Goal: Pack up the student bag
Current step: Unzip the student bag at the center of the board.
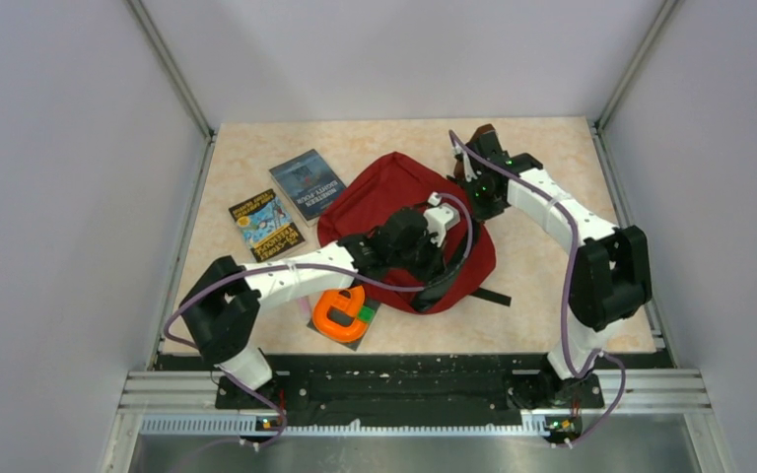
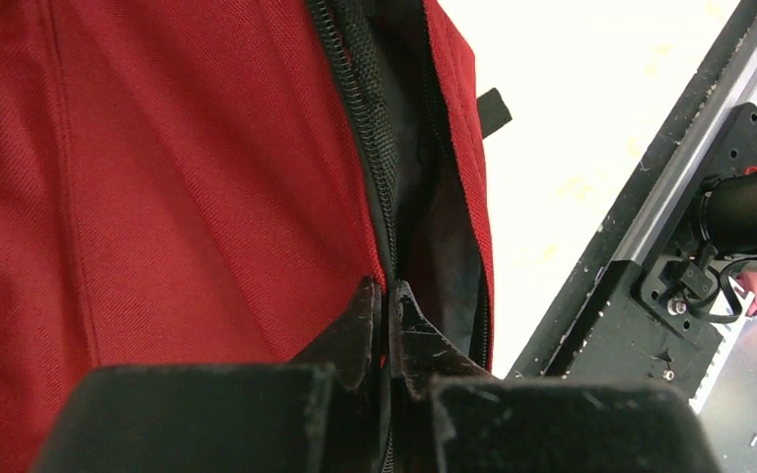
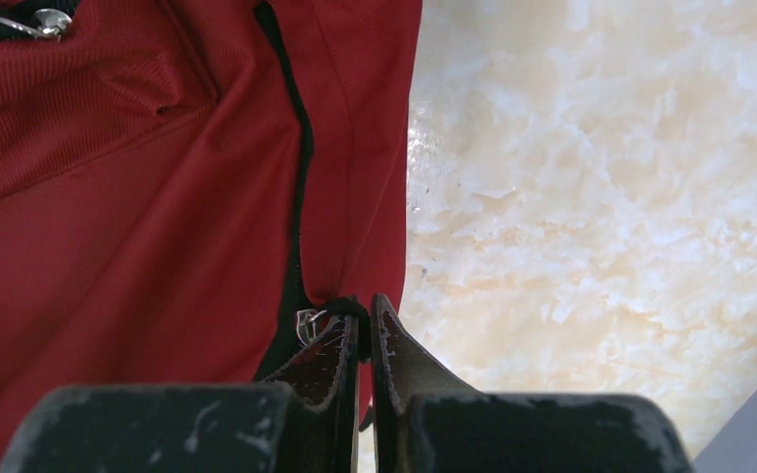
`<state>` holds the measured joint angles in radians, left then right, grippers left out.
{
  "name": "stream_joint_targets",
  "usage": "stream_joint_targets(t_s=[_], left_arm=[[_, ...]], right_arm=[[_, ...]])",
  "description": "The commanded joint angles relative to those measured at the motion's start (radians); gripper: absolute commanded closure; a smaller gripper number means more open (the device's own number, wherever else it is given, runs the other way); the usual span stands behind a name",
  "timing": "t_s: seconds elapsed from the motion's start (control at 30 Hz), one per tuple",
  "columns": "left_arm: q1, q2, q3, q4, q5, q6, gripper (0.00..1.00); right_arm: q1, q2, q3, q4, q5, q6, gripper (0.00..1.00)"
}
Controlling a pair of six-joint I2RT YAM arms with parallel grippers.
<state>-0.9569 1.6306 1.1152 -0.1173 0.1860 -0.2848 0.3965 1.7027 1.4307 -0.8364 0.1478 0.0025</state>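
The robot's right gripper holds the zip pull while the flap covers the bag's opening, so that gripper should take the bag's red rim [image 1: 480, 246] while the left gripper opens the flap.
The student bag [image 1: 384, 192], dark red with black zippers, lies in the middle of the table. My left gripper [image 1: 440, 280] reaches over it to its near right side. In the left wrist view that gripper [image 2: 386, 291] is shut on the black zipper edge [image 2: 360, 118] of the student bag [image 2: 158, 177], beside a gaping dark opening [image 2: 444, 227]. My right gripper [image 1: 473, 193] sits at the bag's far right edge. Seen from the right wrist, it [image 3: 365, 305] is shut on a black cord by a silver zip pull [image 3: 308, 323] on the red fabric [image 3: 138, 197].
Two books [image 1: 306, 184] [image 1: 266, 225] lie left of the bag. An orange object [image 1: 340, 313] rests on a flat item at the front. A small brown metronome [image 1: 483, 133] stands behind the right arm. A black strap [image 1: 491, 295] trails from the bag.
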Motion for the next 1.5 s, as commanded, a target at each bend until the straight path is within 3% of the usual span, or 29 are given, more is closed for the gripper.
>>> stream_joint_targets(t_s=[0.0, 0.57, 0.83, 1.0, 1.07, 1.3, 1.47], left_arm=[[-0.023, -0.071, -0.039, -0.129, 0.039, 0.010, 1.00], [-0.023, -0.328, 0.007, -0.285, -0.299, -0.053, 1.00], [-0.018, -0.444, 0.015, -0.292, -0.345, 0.009, 1.00], [0.081, -0.413, 0.067, -0.355, -0.254, -0.024, 1.00], [0.130, -0.400, 0.087, -0.352, -0.212, -0.043, 1.00], [0.241, -0.327, 0.178, -0.391, -0.141, -0.052, 1.00], [0.264, -0.301, 0.192, -0.397, -0.109, -0.033, 1.00]], right_arm=[[-0.013, 0.067, 0.113, 0.075, 0.087, -0.062, 1.00], [-0.013, 0.266, 0.257, 0.009, 0.189, -0.055, 1.00], [-0.013, 0.308, 0.304, -0.011, 0.182, -0.009, 1.00], [-0.013, 0.286, 0.372, -0.031, 0.090, 0.036, 1.00], [-0.013, 0.269, 0.400, -0.045, 0.048, 0.054, 0.90], [-0.013, 0.166, 0.417, -0.140, 0.034, 0.110, 0.39], [-0.012, 0.018, 0.233, -0.105, -0.066, 0.187, 0.31]])
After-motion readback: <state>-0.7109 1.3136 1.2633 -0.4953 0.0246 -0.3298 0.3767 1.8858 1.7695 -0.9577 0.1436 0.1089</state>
